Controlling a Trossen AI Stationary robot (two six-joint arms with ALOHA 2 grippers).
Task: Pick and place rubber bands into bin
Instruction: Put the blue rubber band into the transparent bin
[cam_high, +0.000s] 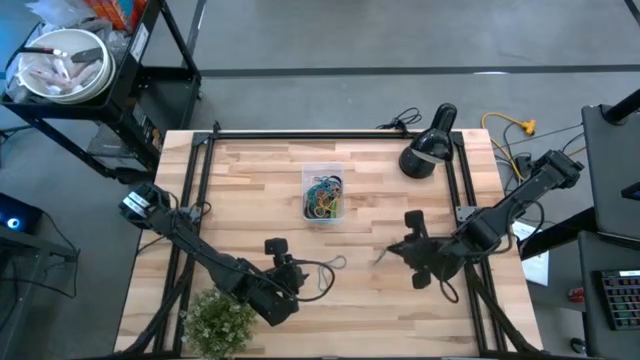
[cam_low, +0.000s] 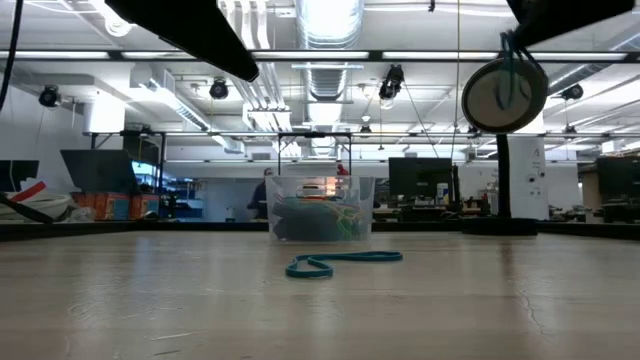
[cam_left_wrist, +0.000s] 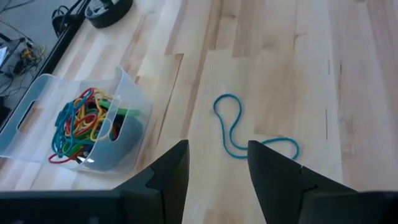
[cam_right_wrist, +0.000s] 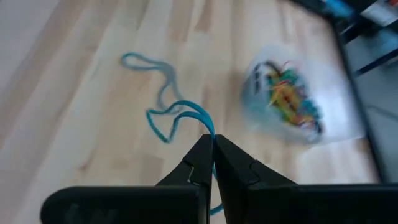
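I need to use my right gripper to put the blue rubber band onto the far part of the tangle in the clear bin (cam_high: 325, 188) (cam_right_wrist: 303, 106). The band is now raised in that gripper.
The clear bin (cam_high: 322, 173) stands mid-table, toward the far side, with a tangle of coloured rubber bands (cam_high: 324, 196) inside; it also shows in the low view (cam_low: 320, 190) and the left wrist view (cam_left_wrist: 127, 134). A blue rubber band (cam_left_wrist: 231, 134) lies flat on the wood in front of the bin (cam_low: 340, 261). My left gripper (cam_left_wrist: 217, 149) is open, just short of that band (cam_high: 337, 262). My right gripper (cam_right_wrist: 213, 140) is raised right of it (cam_high: 392, 250), shut on another blue band. My right gripper pinches a blue rubber band (cam_right_wrist: 207, 127) between its two fingertips, which point slanting down toward the table's left. A curved length of it sticks out ahead of the tips. How much of it is off the wood I cannot tell.
A black round lamp base (cam_high: 424, 157) sits at the far right corner and a small green plant (cam_high: 218, 322) at the near left. Black frame rails (cam_high: 197, 190) run along the table's sides. A white bowl (cam_high: 60, 65) rests on a cart off the table.
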